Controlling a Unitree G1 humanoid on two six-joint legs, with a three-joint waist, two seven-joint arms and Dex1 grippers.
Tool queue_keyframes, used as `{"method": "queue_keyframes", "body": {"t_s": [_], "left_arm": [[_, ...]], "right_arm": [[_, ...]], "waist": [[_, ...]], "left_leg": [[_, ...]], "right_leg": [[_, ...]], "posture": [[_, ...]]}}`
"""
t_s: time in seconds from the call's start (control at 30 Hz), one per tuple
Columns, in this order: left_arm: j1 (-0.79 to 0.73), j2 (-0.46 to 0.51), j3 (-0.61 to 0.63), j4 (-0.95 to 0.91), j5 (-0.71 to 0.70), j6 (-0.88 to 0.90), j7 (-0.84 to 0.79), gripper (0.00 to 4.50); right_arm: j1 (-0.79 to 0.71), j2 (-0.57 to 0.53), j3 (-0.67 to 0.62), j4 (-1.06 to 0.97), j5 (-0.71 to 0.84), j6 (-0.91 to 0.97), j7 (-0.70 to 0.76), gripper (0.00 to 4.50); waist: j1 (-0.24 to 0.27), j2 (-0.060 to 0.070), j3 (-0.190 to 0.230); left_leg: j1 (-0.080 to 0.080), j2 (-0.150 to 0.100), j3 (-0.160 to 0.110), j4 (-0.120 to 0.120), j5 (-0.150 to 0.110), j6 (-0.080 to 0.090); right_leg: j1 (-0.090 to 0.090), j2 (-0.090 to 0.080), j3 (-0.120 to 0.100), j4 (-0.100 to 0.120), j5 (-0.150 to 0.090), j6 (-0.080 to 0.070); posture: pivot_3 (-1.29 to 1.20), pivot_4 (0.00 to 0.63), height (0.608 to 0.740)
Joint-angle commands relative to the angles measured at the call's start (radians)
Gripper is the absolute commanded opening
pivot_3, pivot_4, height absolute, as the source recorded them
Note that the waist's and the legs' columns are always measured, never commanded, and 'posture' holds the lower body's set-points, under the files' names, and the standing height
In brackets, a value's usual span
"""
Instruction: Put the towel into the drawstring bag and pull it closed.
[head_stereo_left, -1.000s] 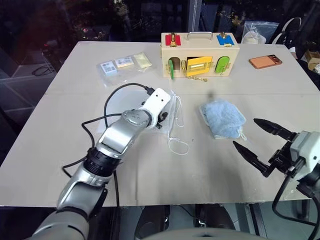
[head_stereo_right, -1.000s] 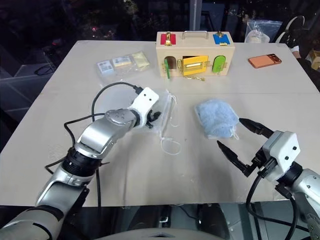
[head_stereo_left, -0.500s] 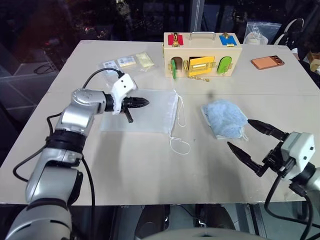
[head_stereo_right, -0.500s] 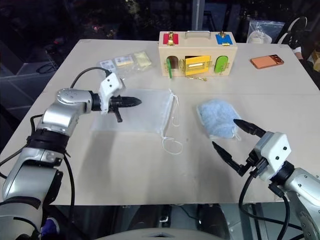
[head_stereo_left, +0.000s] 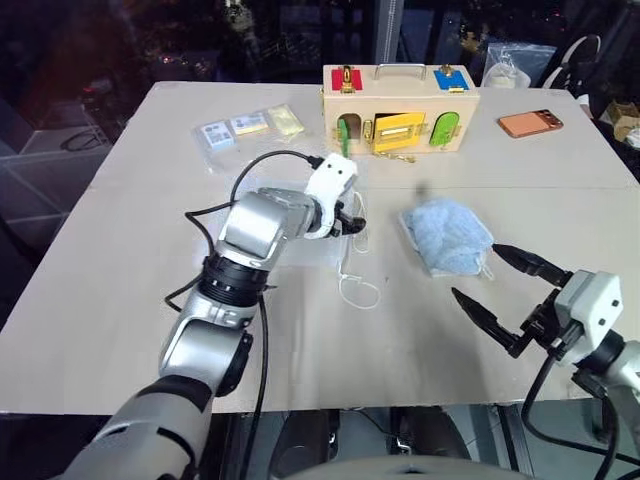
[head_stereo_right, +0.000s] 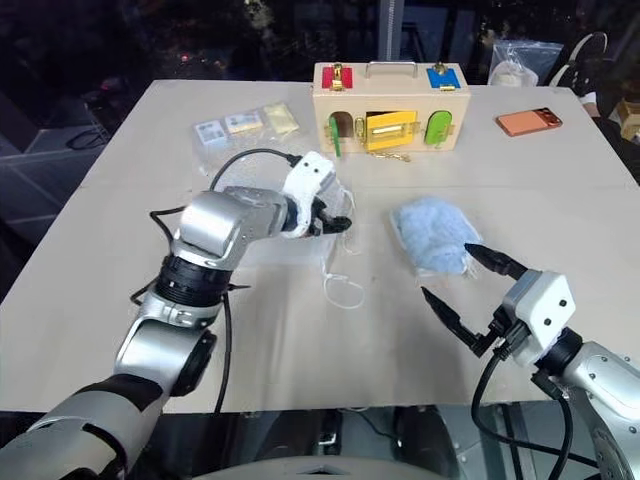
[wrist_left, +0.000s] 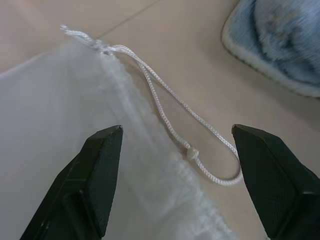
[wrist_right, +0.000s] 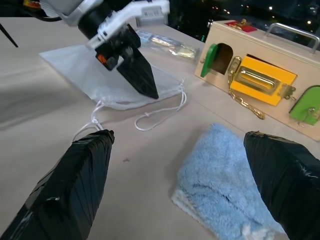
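My left fingers straddle the cord loop beside the bag opening's edge, so next I back off and pinch the opening's edge clear of the loop (wrist_left: 202, 212).
The drawstring bag (wrist_left: 55, 115) lies flat on the table, a translucent white mesh pouch. Its white cords (head_stereo_left: 355, 285) trail off the mouth edge toward the towel. My left gripper (wrist_left: 175, 170) hovers open just above that mouth edge, one finger over the mesh and the other over a cord loop (wrist_left: 200, 135), holding nothing. In the head views the left gripper (head_stereo_left: 348, 215) covers part of the bag. The towel (head_stereo_left: 447, 235), light blue and fluffy, rests on the table to the right. My right gripper (head_stereo_left: 478, 272) stands open near the towel's front edge, apart from it.
A wooden latch box (head_stereo_left: 400, 108) with coloured doors stands at the back centre. Clear packets with cards (head_stereo_left: 250, 125) lie back left. An orange phone (head_stereo_left: 531, 123) and a plastic bag (head_stereo_left: 510, 65) sit back right. The table's front edge (head_stereo_left: 350, 405) runs just below both arms.
My left arm has swung right, from over the bag's left part to its mouth edge, and its fingers went from shut to open. The right gripper has stayed put.
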Motion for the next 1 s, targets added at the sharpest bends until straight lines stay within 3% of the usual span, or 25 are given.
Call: {"method": "queue_keyframes", "body": {"t_s": [0.03,0.13,0.23,0.43,0.6,0.73,0.87,0.97,1.0], "left_arm": [[0.043,0.029,-0.099,-0.011,0.082,-0.043,0.054,3.68],[0.079,0.049,-0.131,0.021,0.109,-0.090,0.055,3.68],[0.101,0.125,-0.155,0.023,0.115,-0.316,-0.057,2.91],[0.104,0.352,-0.148,0.132,0.084,-0.789,-0.476,0.03],[0.065,0.410,-0.061,0.391,0.008,-1.032,-0.790,0.01],[-0.008,0.378,-0.009,0.629,0.015,-1.046,-0.839,0.01],[0.012,0.349,0.037,0.644,0.032,-1.087,-0.799,1.12],[0.078,0.343,0.056,0.543,0.068,-1.154,-0.727,2.57],[0.102,0.348,0.052,0.519,0.095,-1.199,-0.704,2.57]], "right_arm": [[0.003,-0.002,-0.007,-0.028,-0.001,-0.012,-0.006,4.50],[0.010,0.001,-0.006,-0.034,-0.006,-0.012,-0.011,4.50],[0.023,0.010,0.003,-0.042,-0.017,-0.016,-0.019,4.50],[0.026,0.016,0.016,-0.043,-0.026,-0.021,-0.027,4.50],[0.007,0.018,0.041,-0.030,-0.035,-0.025,-0.024,4.50],[-0.002,0.025,0.065,-0.026,-0.048,-0.028,-0.030,4.50],[-0.001,0.036,0.087,-0.024,-0.066,-0.036,-0.033,4.50],[-0.004,0.044,0.096,-0.022,-0.072,-0.038,-0.035,4.50],[-0.005,0.045,0.099,-0.021,-0.074,-0.040,-0.035,4.50]], "waist": [[0.000,0.000,0.000],[0.003,0.000,0.000],[0.000,0.000,-0.001],[0.002,0.001,-0.001],[0.006,0.001,-0.001],[0.007,0.000,-0.001],[0.004,0.000,-0.001],[0.002,0.000,0.000],[0.002,0.000,0.000]], "left_leg": [[0.001,0.000,0.000,-0.001,0.000,-0.001],[0.003,0.000,0.001,-0.003,0.001,-0.002],[0.006,0.000,0.002,-0.003,-0.002,0.002],[0.006,0.002,0.002,-0.004,-0.001,0.001],[0.004,0.000,0.002,-0.003,-0.001,0.001],[0.002,-0.001,0.003,-0.002,-0.002,0.004],[0.002,-0.001,0.003,-0.001,-0.003,0.004],[0.001,-0.001,0.003,-0.001,-0.003,0.004],[0.001,-0.001,0.003,-0.001,-0.002,0.004]], "right_leg": [[0.000,0.000,0.001,0.000,0.001,-0.001],[0.000,0.000,0.002,0.000,0.001,-0.003],[0.002,0.000,0.003,0.000,0.001,-0.004],[0.001,-0.003,0.006,0.000,0.000,-0.009],[0.000,-0.006,0.004,-0.002,-0.001,-0.009],[0.000,-0.003,0.001,-0.002,-0.001,-0.009],[0.000,-0.002,0.001,-0.001,0.000,-0.007],[0.000,-0.002,0.001,-0.001,0.002,-0.004],[0.000,-0.002,0.002,-0.001,0.002,-0.004]], "posture": [[0.00,0.150,0.740],[0.00,0.150,0.740],[0.00,0.150,0.740],[0.00,0.150,0.740],[0.00,0.150,0.740],[0.00,0.150,0.740],[0.00,0.150,0.740],[0.00,0.150,0.740],[0.00,0.150,0.740]]}}
